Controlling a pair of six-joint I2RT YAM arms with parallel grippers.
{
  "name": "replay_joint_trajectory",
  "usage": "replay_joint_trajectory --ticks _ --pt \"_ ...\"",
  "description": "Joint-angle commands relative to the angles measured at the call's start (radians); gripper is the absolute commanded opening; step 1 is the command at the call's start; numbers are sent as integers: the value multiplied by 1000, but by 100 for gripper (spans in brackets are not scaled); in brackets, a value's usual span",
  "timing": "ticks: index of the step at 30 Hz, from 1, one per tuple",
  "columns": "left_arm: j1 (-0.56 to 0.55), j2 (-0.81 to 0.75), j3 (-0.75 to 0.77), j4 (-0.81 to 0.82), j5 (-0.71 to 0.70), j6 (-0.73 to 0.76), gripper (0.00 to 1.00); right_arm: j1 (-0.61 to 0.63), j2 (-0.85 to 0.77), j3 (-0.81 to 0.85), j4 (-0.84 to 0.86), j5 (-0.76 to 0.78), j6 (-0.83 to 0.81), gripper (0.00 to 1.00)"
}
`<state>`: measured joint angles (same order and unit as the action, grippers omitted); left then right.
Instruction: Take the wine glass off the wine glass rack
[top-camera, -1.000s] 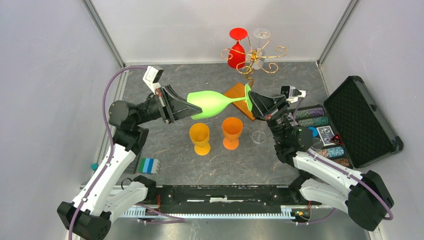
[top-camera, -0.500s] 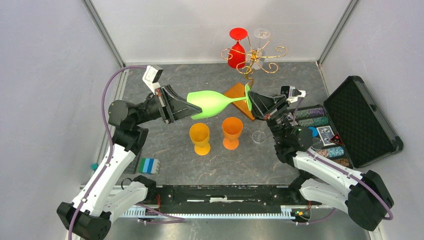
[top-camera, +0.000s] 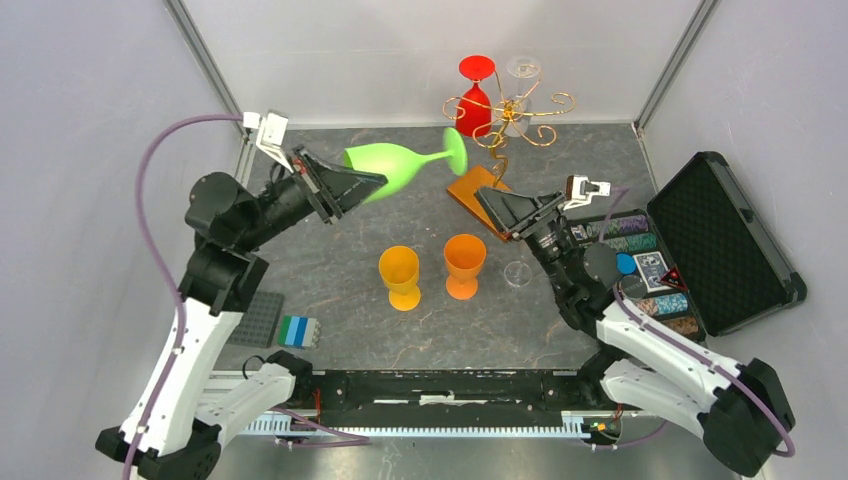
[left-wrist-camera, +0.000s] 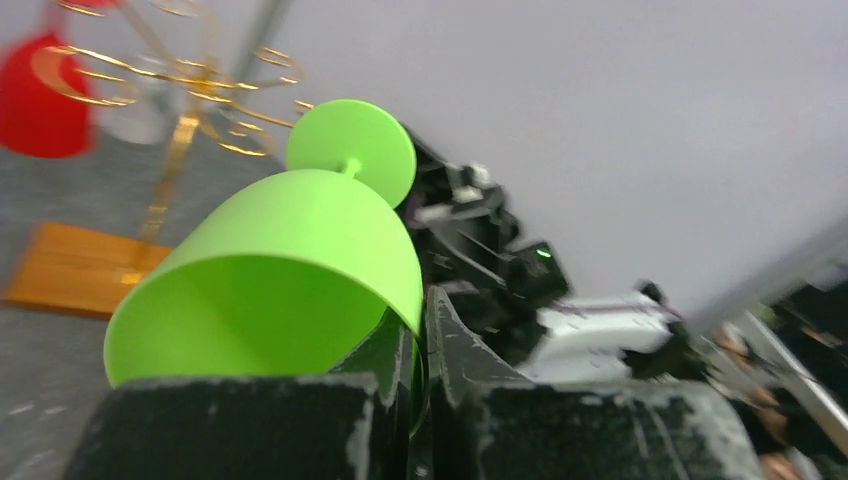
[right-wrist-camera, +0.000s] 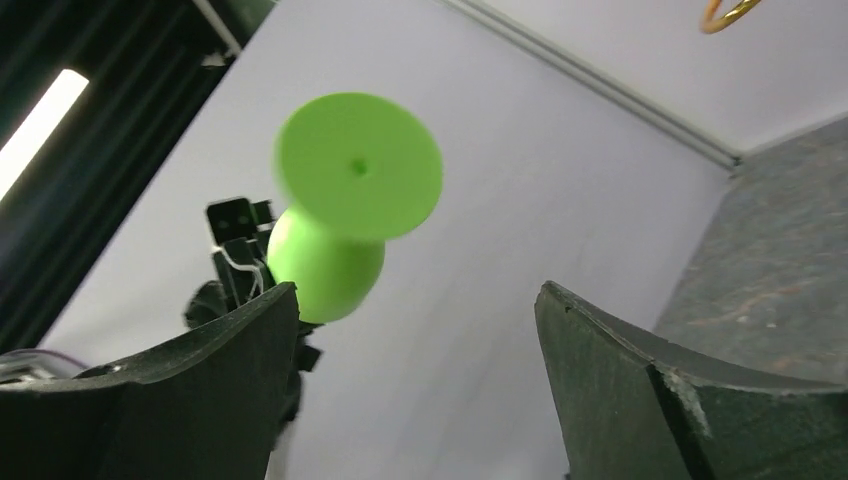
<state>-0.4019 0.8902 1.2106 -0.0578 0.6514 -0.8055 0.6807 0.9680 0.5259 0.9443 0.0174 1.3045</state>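
My left gripper should set the lime-green wine glass free upright between the small coloured blocks and their nearest orange cup (top-camera: 344, 292).
A lime-green wine glass (top-camera: 398, 163) hangs in the air on its side, foot toward the rack. My left gripper (top-camera: 372, 182) is shut on its rim; in the left wrist view the bowl wall (left-wrist-camera: 300, 230) is pinched between the fingers of that gripper (left-wrist-camera: 421, 300). My right gripper (top-camera: 490, 204) stands open and empty beside the rack's amber base (top-camera: 472, 192), with the glass's foot (right-wrist-camera: 357, 166) away from its fingers (right-wrist-camera: 415, 290). The gold wire wine glass rack (top-camera: 515, 110) stands at the back, carrying a red glass (top-camera: 474, 108) and a clear glass (top-camera: 522, 69).
Two orange cups (top-camera: 400, 276) (top-camera: 464, 264) stand upright in the middle of the table. A small clear glass (top-camera: 517, 273) is next to them. An open black case (top-camera: 722, 238) with poker chips lies at the right. Small coloured blocks (top-camera: 297, 330) and a dark plate (top-camera: 256, 318) lie at the near left.
My right gripper has opened and let go of the green glass's foot. The left arm has carried the glass back and to the left, away from the right gripper.
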Motion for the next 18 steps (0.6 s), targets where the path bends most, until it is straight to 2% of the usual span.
replay_joint_trajectory --ticks 1,3,9,14,18 --pt "-2 -15 134 -458 -377 431 2 5 -97 75 -252 93 -220 92" --pt "-2 -5 152 -564 -486 511 2 5 -129 99 -326 132 -290 91" --pt "-3 54 167 -831 -621 643 2 5 -208 166 -517 236 -512 90" --pt "-3 119 149 -973 -648 679 2 5 -245 205 -661 318 -609 89" --pt "-2 174 116 -1015 -597 672 2 5 -247 229 -739 351 -633 87"
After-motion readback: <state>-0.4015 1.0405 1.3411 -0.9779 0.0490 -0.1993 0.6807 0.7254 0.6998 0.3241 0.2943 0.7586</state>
